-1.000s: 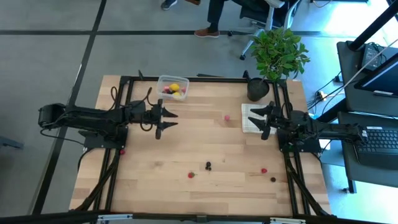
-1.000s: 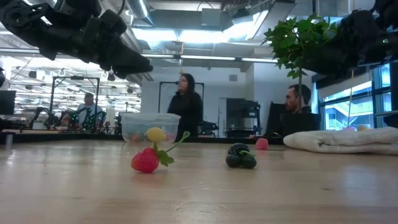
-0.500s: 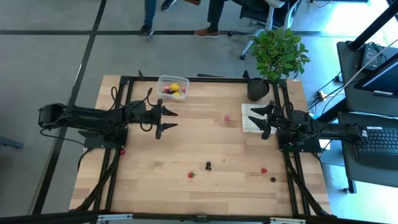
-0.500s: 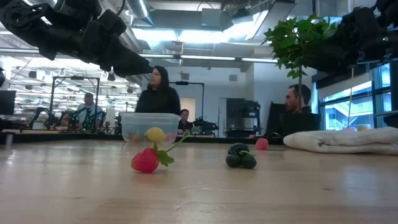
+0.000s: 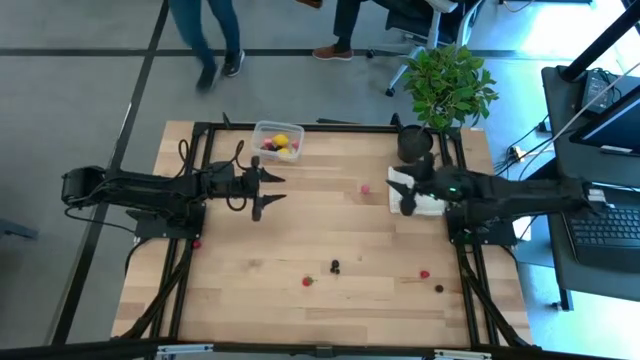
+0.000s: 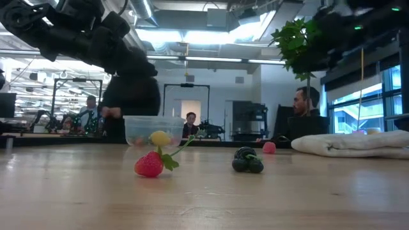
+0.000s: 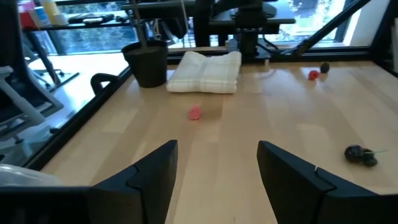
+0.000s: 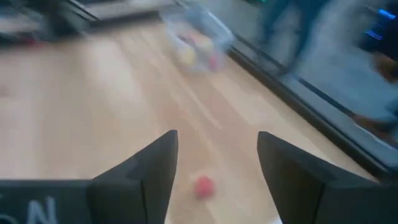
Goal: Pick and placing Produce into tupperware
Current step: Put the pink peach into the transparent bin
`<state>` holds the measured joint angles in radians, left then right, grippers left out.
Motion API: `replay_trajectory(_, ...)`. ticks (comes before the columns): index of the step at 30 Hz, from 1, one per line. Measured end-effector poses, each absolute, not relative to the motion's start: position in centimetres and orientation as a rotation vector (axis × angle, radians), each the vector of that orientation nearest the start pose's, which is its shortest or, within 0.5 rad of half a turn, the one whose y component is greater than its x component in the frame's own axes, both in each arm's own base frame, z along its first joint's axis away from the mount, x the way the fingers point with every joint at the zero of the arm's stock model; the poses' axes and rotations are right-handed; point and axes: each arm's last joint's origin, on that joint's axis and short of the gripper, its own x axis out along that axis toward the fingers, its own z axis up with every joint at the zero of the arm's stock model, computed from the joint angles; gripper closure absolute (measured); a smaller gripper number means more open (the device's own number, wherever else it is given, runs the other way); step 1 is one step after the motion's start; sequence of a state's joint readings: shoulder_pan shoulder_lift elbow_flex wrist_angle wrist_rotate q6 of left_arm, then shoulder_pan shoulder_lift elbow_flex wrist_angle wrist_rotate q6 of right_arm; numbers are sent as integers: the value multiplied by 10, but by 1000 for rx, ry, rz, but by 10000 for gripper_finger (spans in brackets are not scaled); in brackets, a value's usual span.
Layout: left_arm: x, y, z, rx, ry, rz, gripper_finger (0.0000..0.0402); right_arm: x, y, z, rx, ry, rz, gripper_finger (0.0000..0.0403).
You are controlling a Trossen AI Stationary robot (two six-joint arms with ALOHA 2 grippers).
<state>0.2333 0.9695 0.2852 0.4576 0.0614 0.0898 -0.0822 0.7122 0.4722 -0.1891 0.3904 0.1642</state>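
My right gripper will next close around the middle of the pink berry (image 5: 365, 189) (image 8: 203, 186), which is the loose piece next to the white cloth.
The tupperware (image 5: 277, 140), a clear tub holding yellow and red pieces, stands at the table's far edge; it shows in the low view (image 6: 153, 130) too. Loose produce lies on the wood: a pink berry (image 5: 365, 188), a red strawberry (image 5: 308, 281), a dark berry (image 5: 335, 266), a red berry (image 5: 424, 273) and a dark one (image 5: 438, 288). My left gripper (image 5: 274, 189) hovers open just near of the tub, pointing toward the pink berry (image 7: 195, 112). My right gripper (image 5: 398, 195) hangs open above the white cloth's left edge, with the pink berry (image 8: 203, 186) ahead of it.
A folded white checked cloth (image 5: 412, 192) lies at the right, with a black plant pot (image 5: 415, 143) behind it. A small red piece (image 5: 197, 243) lies on the wood by a black frame at the left. People stand and walk beyond the far edge.
My right gripper has risen and reached toward the table's left edge, over the cloth's left side, tipping as it went; its wrist view is blurred by the motion. A person has walked leftward past the table's far side.
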Motion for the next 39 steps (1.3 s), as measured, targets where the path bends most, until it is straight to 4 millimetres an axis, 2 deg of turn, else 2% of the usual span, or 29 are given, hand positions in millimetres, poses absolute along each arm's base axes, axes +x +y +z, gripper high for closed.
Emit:
replay_trajectory(5,188,43,191,56,232,162,188,195,-28,240,54,575,-553,180)
replay_trajectory(11,188,43,191,54,235,162,188,239,-33,223,101,710,-589,180)
replay_trajectory(18,187,42,188,21,260,153,188,270,-47,205,269,836,-552,180)
replay_trajectory(22,186,42,185,-18,292,156,188,278,-54,189,322,894,-592,180)
replay_trajectory(27,185,42,181,-61,331,160,188,279,-62,170,370,972,-655,180)
replay_trajectory(39,184,41,179,-73,350,161,188,284,-75,140,419,1055,-701,180)
